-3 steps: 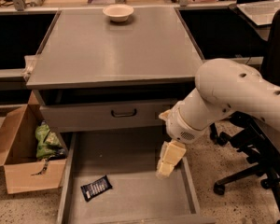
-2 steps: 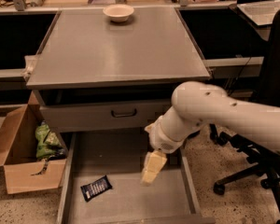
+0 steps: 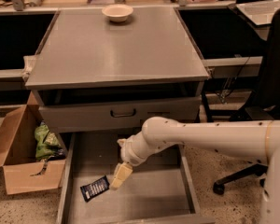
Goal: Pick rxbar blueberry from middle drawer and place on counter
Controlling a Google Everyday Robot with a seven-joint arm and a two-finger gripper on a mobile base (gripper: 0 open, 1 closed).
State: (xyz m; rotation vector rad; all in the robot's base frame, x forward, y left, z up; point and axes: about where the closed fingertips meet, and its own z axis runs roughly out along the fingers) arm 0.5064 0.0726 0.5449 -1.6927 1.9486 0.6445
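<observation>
Next, I move my gripper over to the middle of the rxbar blueberry [image 3: 95, 187] in the open drawer and close it there.
The rxbar blueberry [image 3: 94, 188], a flat dark bar with white lettering, lies on the floor of the open middle drawer [image 3: 149, 197], at its front left. My gripper [image 3: 120, 176] hangs down into the drawer at the end of the white arm, its tip just right of the bar and very close to it. The grey counter [image 3: 116, 50] is the cabinet top above the drawers.
A white bowl [image 3: 117, 12] stands at the back of the counter. An open cardboard box [image 3: 23, 157] with a green bag [image 3: 45, 141] sits left of the drawer. A black office chair [image 3: 266, 101] stands at the right. A closed drawer front with a dark handle [image 3: 123, 112] is above.
The arm has swung left and lower into the drawer, bringing the gripper from the drawer's right side to just beside the bar. The bar has not moved.
</observation>
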